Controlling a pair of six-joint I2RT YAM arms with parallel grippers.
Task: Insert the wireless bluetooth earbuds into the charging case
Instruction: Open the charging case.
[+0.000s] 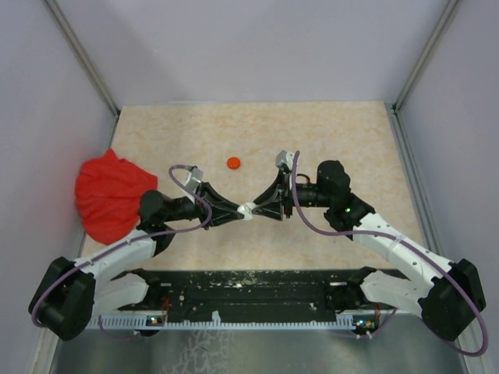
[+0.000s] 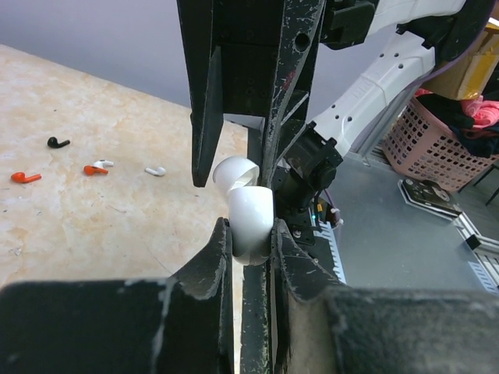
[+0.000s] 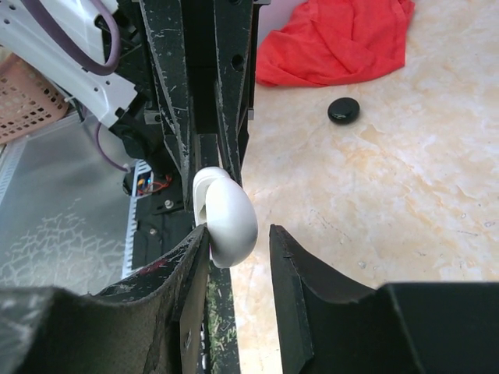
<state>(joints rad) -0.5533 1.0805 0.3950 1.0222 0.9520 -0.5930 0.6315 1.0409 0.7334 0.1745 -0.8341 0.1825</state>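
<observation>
The case has a gap between it and a finger of my right gripper, so next my right gripper pinches the case (image 3: 233, 224) before my left gripper opens to regrip it.
The white charging case (image 1: 246, 210) is held above the table's middle, its lid open. My left gripper (image 1: 238, 210) is shut on the case body (image 2: 252, 214); the open lid (image 2: 234, 172) sticks up past my fingers. My right gripper (image 1: 258, 208) is open around the same case (image 3: 230, 218), which touches its left finger, with a gap to the right finger (image 3: 292, 265). Earbuds lie on the table in the left wrist view: a black one (image 2: 57, 142), two orange ones (image 2: 25, 178) (image 2: 95, 170) and two white ones (image 2: 104, 164) (image 2: 155, 171).
An orange disc (image 1: 234, 163) lies behind the grippers. A red cloth (image 1: 109, 195) is bunched at the left edge, with a black disc (image 3: 343, 110) near it. A pink basket (image 2: 425, 140) stands off the table.
</observation>
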